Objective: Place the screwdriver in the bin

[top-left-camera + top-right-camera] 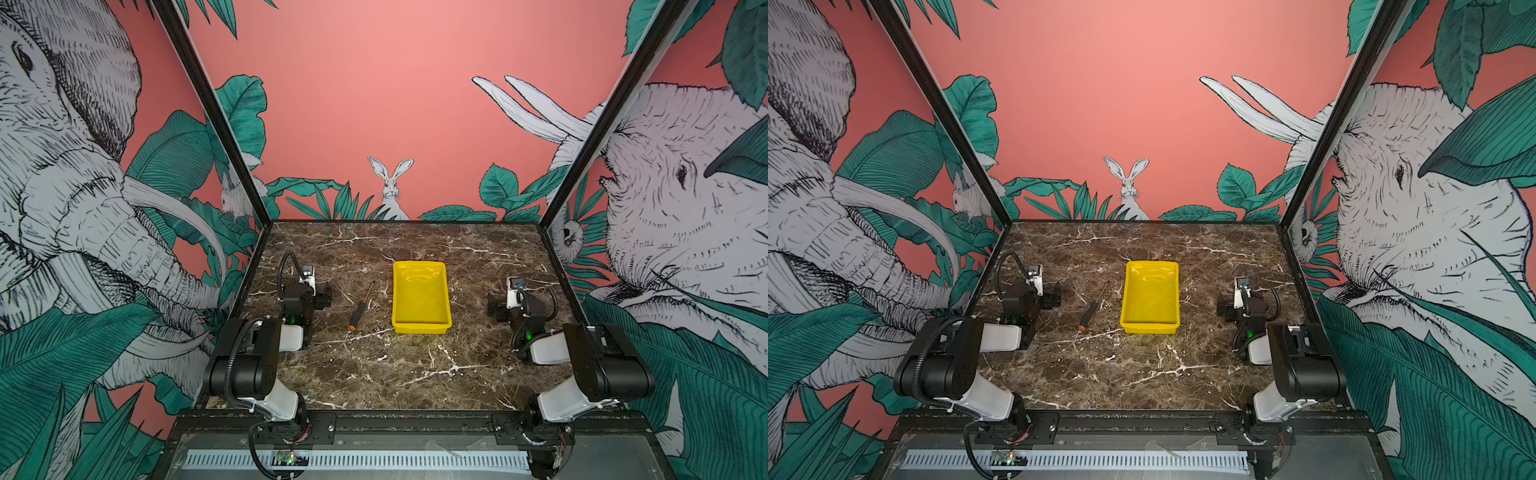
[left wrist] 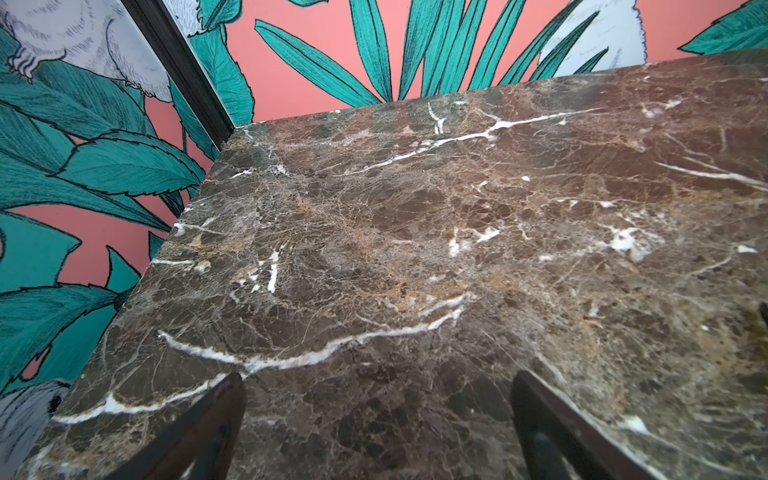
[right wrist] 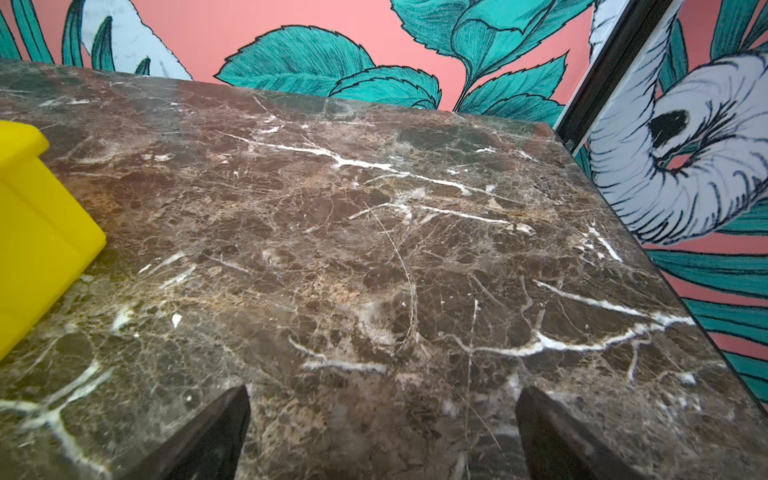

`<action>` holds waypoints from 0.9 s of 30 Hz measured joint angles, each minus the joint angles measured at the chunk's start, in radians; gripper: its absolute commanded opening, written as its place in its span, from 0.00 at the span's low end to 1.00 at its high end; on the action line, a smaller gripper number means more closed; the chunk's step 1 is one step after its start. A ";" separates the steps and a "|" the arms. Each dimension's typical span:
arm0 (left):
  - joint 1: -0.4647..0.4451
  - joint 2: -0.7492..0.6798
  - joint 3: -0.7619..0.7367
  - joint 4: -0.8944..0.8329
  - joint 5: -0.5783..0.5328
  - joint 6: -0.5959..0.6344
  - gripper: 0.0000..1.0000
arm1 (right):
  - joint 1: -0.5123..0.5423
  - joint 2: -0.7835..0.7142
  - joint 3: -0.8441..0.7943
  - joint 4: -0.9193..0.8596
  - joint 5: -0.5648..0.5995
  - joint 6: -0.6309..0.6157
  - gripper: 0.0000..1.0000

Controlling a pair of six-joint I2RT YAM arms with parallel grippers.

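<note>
My left gripper should next go to the middle of the screwdriver's black handle [image 1: 358, 314] and close there, because the screwdriver belongs in the bin.
The screwdriver [image 1: 357, 314] [image 1: 1088, 316], black-handled with an orange butt end, lies flat on the marble table in both top views, thin shaft pointing away and slightly right. Just to its right stands the empty yellow bin [image 1: 420, 296] [image 1: 1150, 296]; one corner of the bin [image 3: 37, 216] shows in the right wrist view. My left gripper [image 1: 323, 296] [image 1: 1055, 300] [image 2: 376, 379] rests low at the table's left, left of the screwdriver, open over bare marble. My right gripper [image 1: 496, 310] [image 1: 1225, 310] [image 3: 382, 391] sits right of the bin, open and holding nothing. The left wrist view shows only a small bit of the screwdriver, at its right edge.
The brown marble tabletop [image 1: 374, 374] is walled on three sides by jungle-print panels, with black frame posts [image 1: 216, 124] at the back corners. Both arm bases are mounted on a black rail [image 1: 415, 424] along the front edge.
</note>
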 measured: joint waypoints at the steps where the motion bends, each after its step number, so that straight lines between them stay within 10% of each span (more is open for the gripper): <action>1: 0.000 0.000 0.000 0.000 0.000 0.000 1.00 | 0.000 0.000 0.000 0.009 -0.002 0.000 0.99; 19: 0.000 -0.002 0.002 -0.006 0.004 0.001 1.00 | -0.019 0.000 0.130 -0.133 0.023 0.031 0.99; 27: -0.005 -0.230 0.297 -0.615 -0.004 -0.161 1.00 | -0.019 -0.170 0.237 -0.485 0.037 0.063 0.99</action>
